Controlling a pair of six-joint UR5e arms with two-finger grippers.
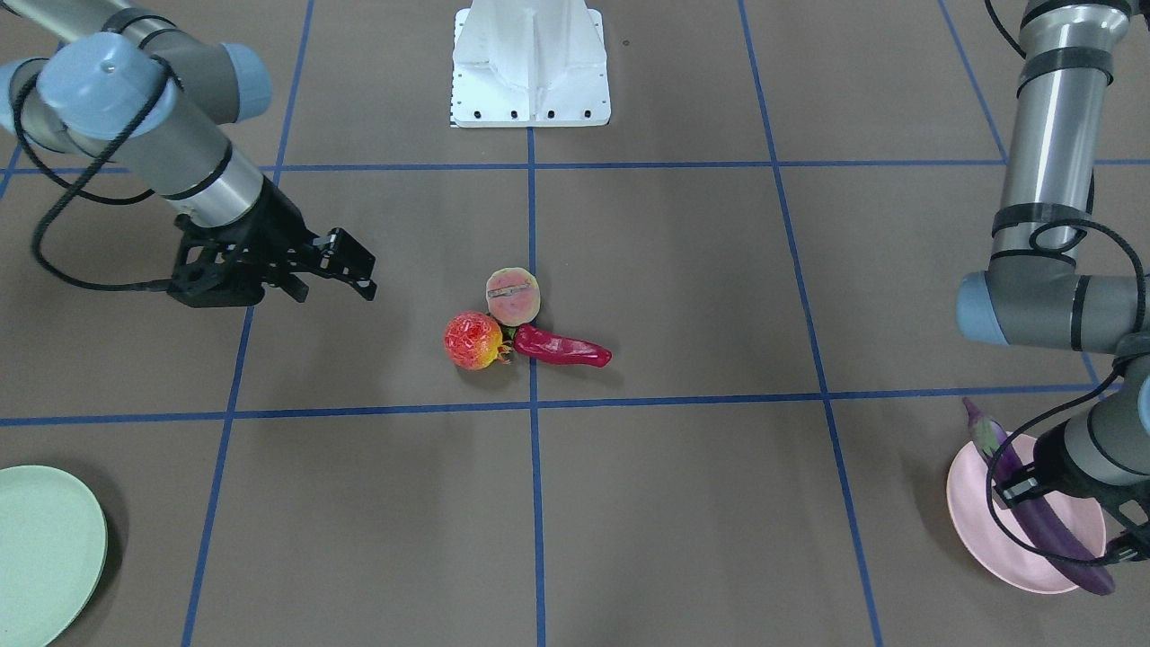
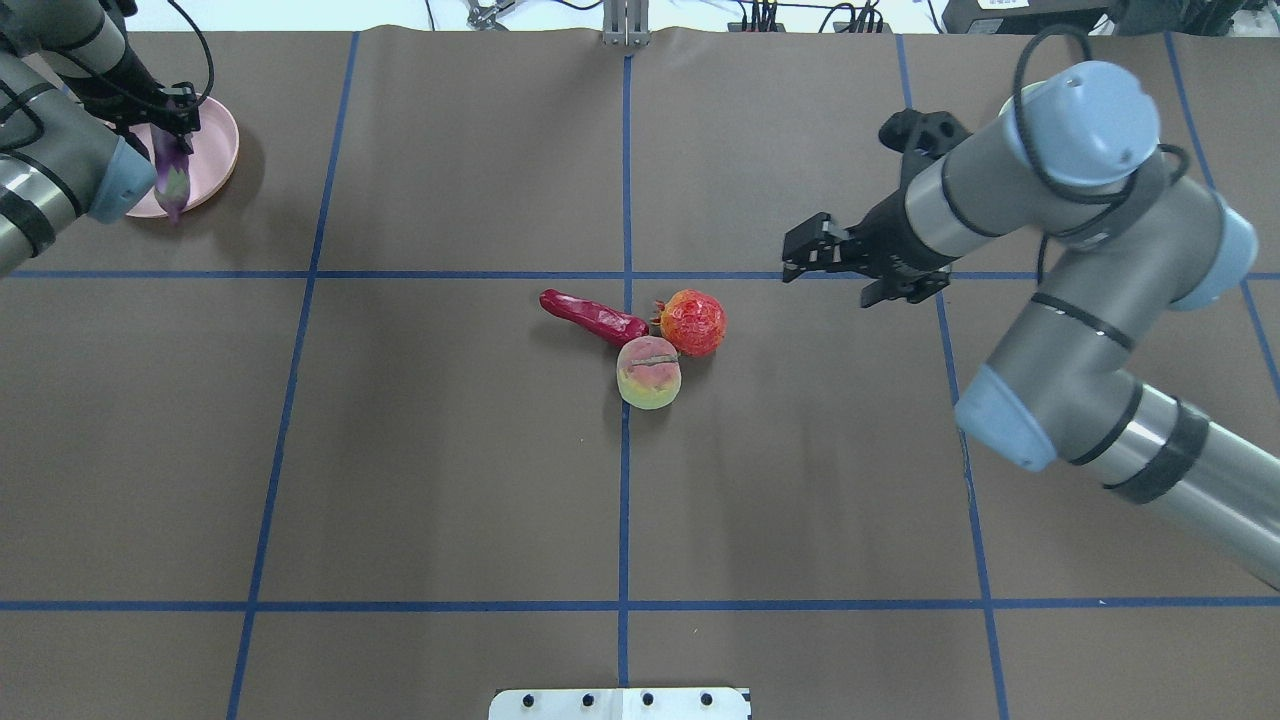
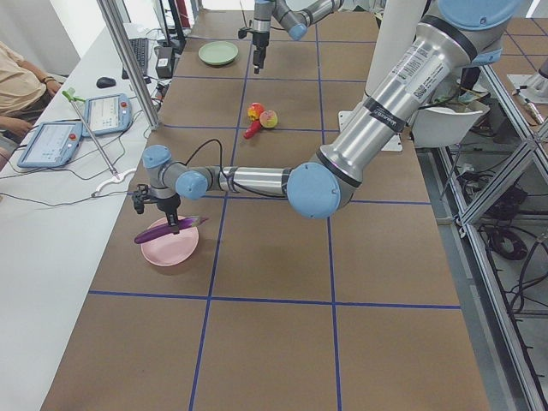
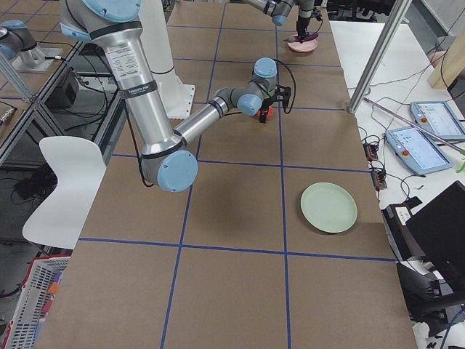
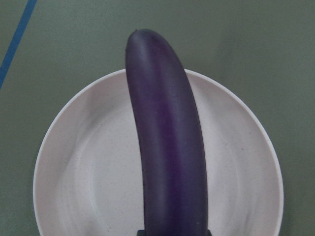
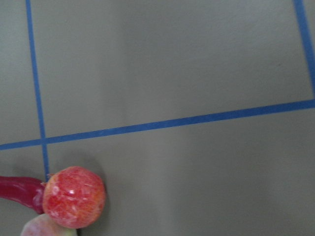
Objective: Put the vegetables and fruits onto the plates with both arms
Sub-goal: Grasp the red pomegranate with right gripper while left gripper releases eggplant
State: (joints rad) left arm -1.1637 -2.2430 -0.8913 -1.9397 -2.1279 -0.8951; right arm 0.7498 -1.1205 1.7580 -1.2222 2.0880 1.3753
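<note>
My right gripper is to go next to the red-orange pomegranate-like fruit beside the red chili, where it will close around the fruit's round body [image 1: 471,340] [image 6: 75,196].
My left gripper [image 1: 1024,490] is shut on the purple eggplant [image 1: 1047,526] and holds it across the pale pink plate [image 1: 988,530]. In the left wrist view the eggplant [image 5: 167,147] spans the plate [image 5: 83,167]. My right gripper [image 2: 803,255] is open and empty, hovering to the right of the fruit pile. The red-orange pomegranate-like fruit [image 2: 693,322], the pink-and-cream peach [image 2: 649,372] and the red chili [image 2: 592,316] lie touching at the table's middle. The pomegranate-like fruit shows at the lower left of the right wrist view [image 6: 74,196]. The mint green plate [image 1: 45,553] holds nothing.
The white robot base [image 1: 530,63] stands at the table's near edge on the robot's side. Blue tape lines [image 2: 625,450] divide the brown table. Operator tablets [image 3: 51,141] lie on a side bench beyond the table.
</note>
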